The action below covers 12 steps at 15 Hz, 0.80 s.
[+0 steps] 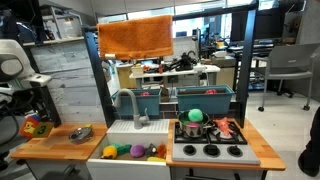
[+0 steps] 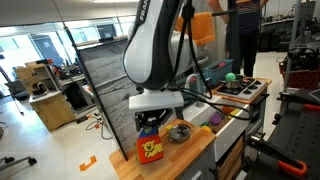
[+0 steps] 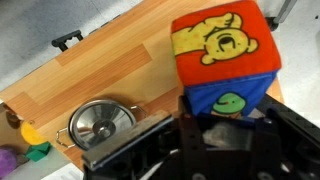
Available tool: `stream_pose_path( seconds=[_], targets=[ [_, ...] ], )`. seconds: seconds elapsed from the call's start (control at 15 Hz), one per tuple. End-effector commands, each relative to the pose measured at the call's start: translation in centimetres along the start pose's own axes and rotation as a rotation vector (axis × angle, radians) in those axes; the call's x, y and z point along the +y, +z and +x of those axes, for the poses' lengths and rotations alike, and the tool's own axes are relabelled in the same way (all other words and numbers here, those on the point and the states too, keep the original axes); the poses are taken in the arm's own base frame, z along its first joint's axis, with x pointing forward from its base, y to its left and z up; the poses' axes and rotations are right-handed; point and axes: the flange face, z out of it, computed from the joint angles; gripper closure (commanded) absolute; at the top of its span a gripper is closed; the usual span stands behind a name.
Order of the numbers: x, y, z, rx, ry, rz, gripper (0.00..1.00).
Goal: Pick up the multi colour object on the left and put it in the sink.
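My gripper is to release the multi colour object. I need to set it free on the toy foods at the sink's end (image 1: 150,149) nearest the stove.
The multi colour object (image 3: 225,50) is a cube with an orange bear face and a blue side. It hangs over the left end of the wooden counter (image 3: 110,60) in both exterior views (image 1: 36,127) (image 2: 152,150). My gripper (image 3: 228,112) comes down on it from above (image 2: 152,128), with a finger against each side of the blue face, shut on it. The cube is off the counter, held up in my gripper. The white sink (image 1: 135,140) with its grey faucet (image 1: 128,105) lies to the right.
A small metal pot (image 3: 100,122) sits on the counter between the cube and the sink (image 1: 80,132) (image 2: 180,131). Yellow, green and purple toy foods (image 1: 125,151) lie in the sink. The black stove (image 1: 210,150) holds a pot and more toys.
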Motion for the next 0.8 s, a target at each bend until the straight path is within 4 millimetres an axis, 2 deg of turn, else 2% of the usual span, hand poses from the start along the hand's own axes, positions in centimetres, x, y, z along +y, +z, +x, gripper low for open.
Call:
stream_pose_path(
  seconds=[0.0, 0.2, 0.27, 0.53, 0.73],
  targets=[
    [1.8, -4.2, 0.6, 0.032, -0.010, 0.009, 1.00],
    [3.1, -5.8, 1.7, 0.062, 0.029, 0.018, 1.00],
    [3.5, -8.5, 4.0, 0.090, 0.035, 0.064, 1.00],
    [5.0, -12.7, 8.3, 0.137, 0.137, 0.072, 1.00],
    [8.0, -16.0, 11.7, 0.170, 0.208, 0.031, 1.00]
  ],
)
